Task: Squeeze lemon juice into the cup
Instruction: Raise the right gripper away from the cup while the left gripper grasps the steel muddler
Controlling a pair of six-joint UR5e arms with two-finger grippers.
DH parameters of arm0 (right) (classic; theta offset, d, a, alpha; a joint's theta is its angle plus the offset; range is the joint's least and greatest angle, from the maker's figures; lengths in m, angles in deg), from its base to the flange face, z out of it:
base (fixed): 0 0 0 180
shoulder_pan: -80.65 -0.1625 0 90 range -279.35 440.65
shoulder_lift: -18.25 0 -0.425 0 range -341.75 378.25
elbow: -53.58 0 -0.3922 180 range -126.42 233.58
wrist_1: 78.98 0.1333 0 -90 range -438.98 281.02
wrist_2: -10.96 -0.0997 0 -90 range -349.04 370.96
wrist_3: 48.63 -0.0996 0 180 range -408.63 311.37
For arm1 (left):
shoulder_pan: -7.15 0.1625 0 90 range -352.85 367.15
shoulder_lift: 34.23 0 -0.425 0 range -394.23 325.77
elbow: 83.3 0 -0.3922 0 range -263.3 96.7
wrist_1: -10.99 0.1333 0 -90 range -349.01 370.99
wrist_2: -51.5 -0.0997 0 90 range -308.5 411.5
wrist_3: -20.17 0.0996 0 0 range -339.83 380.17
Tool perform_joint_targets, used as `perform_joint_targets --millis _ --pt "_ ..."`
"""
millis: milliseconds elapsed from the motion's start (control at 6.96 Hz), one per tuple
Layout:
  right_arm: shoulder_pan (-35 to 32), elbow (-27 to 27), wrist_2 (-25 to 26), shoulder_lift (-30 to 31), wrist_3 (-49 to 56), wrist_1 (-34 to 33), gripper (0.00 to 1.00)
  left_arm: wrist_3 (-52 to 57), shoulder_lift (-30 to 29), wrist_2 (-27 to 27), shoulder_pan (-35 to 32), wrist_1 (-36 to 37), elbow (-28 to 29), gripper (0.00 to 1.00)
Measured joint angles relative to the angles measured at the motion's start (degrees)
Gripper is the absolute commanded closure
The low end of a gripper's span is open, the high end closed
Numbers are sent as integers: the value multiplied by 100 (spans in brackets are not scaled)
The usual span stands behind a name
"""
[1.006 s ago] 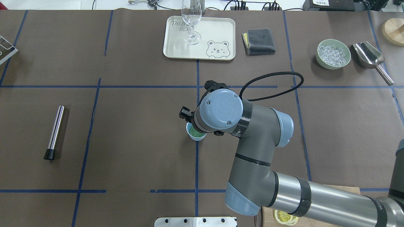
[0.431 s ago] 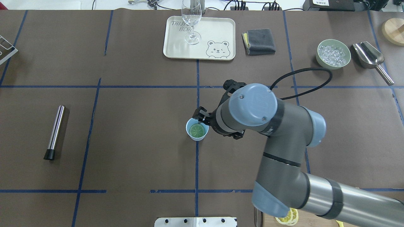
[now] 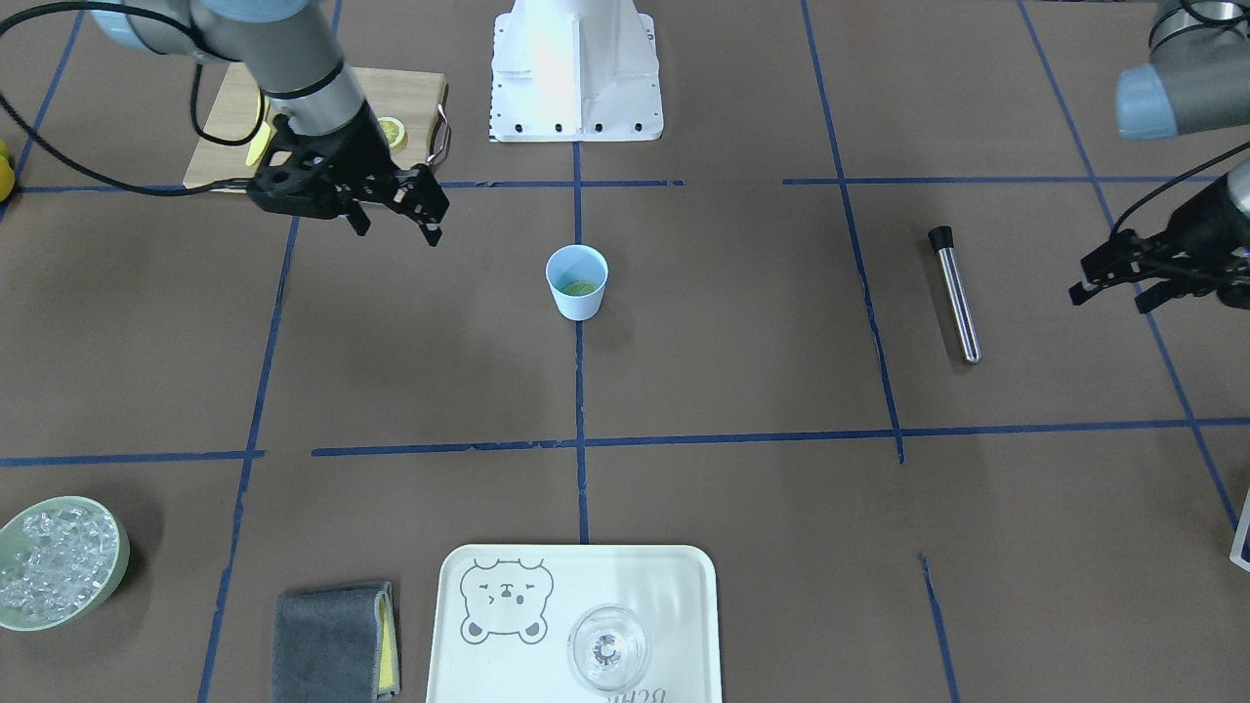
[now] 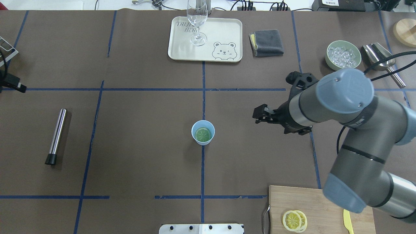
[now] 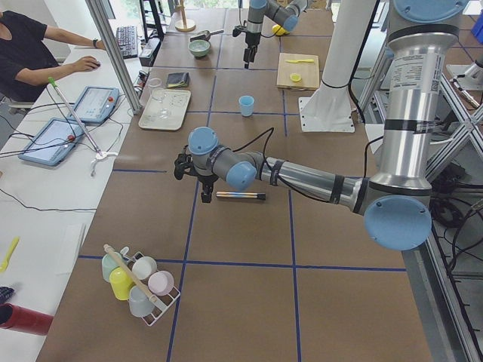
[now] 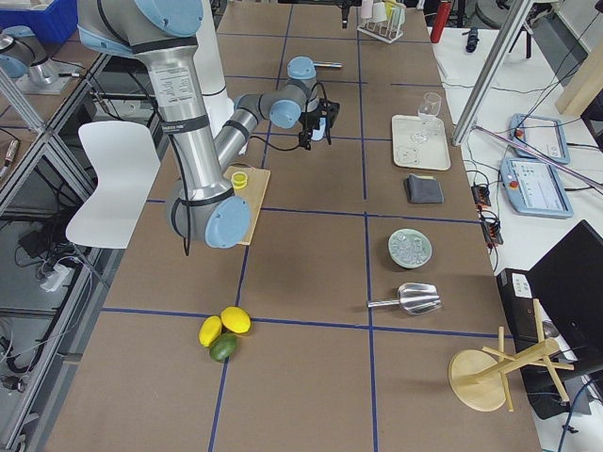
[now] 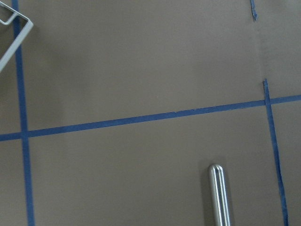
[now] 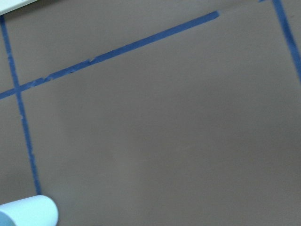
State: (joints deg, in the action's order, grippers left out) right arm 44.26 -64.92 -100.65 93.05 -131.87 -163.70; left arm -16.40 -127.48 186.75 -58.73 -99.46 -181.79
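Observation:
Next, my left gripper needs to go to the steel rod's silver body (image 3: 965, 326) (image 7: 220, 197) and close there, nearer its rounded end than its black end.
The light blue cup (image 4: 203, 138) stands at the table's middle on a blue tape line. It also shows in the front view (image 3: 576, 293) and at the right wrist view's bottom left corner (image 8: 28, 213). A lemon slice (image 4: 202, 133) lies flat inside it, looking greenish (image 3: 579, 288). My right gripper (image 4: 259, 116) is open and empty, above the table to the cup's right and apart from it (image 3: 395, 217). My left gripper (image 3: 1108, 293) is open and empty at the far left, near the steel rod (image 4: 57, 136).
A wooden cutting board (image 4: 325, 208) at front right holds two more lemon slices (image 4: 294, 221) and a yellow knife (image 4: 347, 221). At the back are a tray (image 4: 227, 32) with a wine glass (image 4: 197, 22), a grey cloth (image 4: 267, 42), an ice bowl (image 4: 343, 55) and a metal scoop (image 4: 380, 58).
My right gripper has moved from over the cup off to the right. The lemon slice in the cup, partly hidden by the arm before, now shows in full, and the cutting board, mostly hidden before, now shows all but its back right corner.

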Motion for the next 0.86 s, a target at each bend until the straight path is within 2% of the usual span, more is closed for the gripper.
perform_joint_targets --millis 287,862 --pt "-522 -48 -312 536 881 7 0 -731 -98 -591 834 -110 149 11" --pt "-665 -20 -420 682 1122 8 0 -793 -293 -954 1361 -150 574 17"
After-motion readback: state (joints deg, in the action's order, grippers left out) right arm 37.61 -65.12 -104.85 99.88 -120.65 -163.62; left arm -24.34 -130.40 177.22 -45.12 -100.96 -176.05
